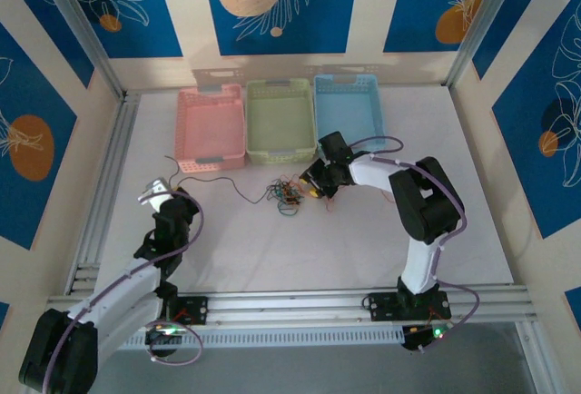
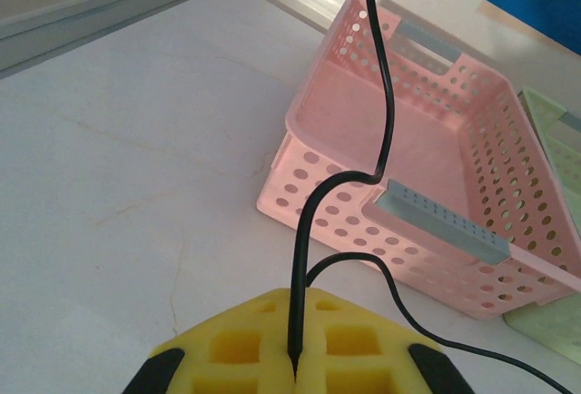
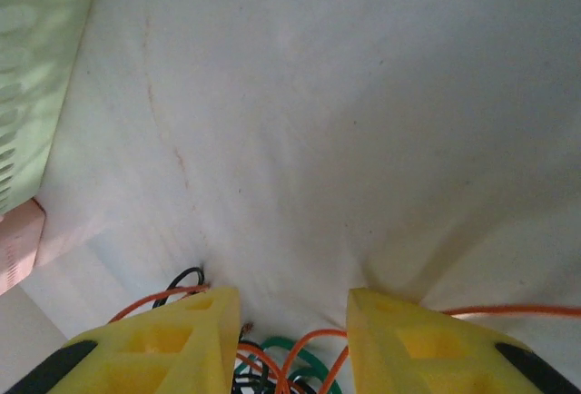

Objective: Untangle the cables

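Next, I close my right gripper on the orange loop (image 3: 304, 338) and pull the clump away, because the black cable from my left gripper runs into that clump.
The cables form a small clump (image 1: 287, 194) of orange, green and black wires on the white table, in front of the green basket. One black cable (image 1: 218, 179) runs left from the clump to my left gripper (image 1: 160, 188). In the left wrist view that gripper (image 2: 295, 369) is shut on the black cable (image 2: 382, 94), whose free end stands up in front of the pink basket (image 2: 427, 167). My right gripper (image 1: 314, 187) sits at the clump's right side. It is open (image 3: 295, 321), its yellow fingers (image 3: 191, 339) astride loose orange and green loops (image 3: 290, 365).
Three baskets stand in a row at the back: pink (image 1: 211, 126), green (image 1: 280, 120) and blue (image 1: 347, 111). The green basket's wall (image 3: 36, 67) is close on the right gripper's left. Aluminium rails (image 1: 100, 194) border the table on the left and along the front.
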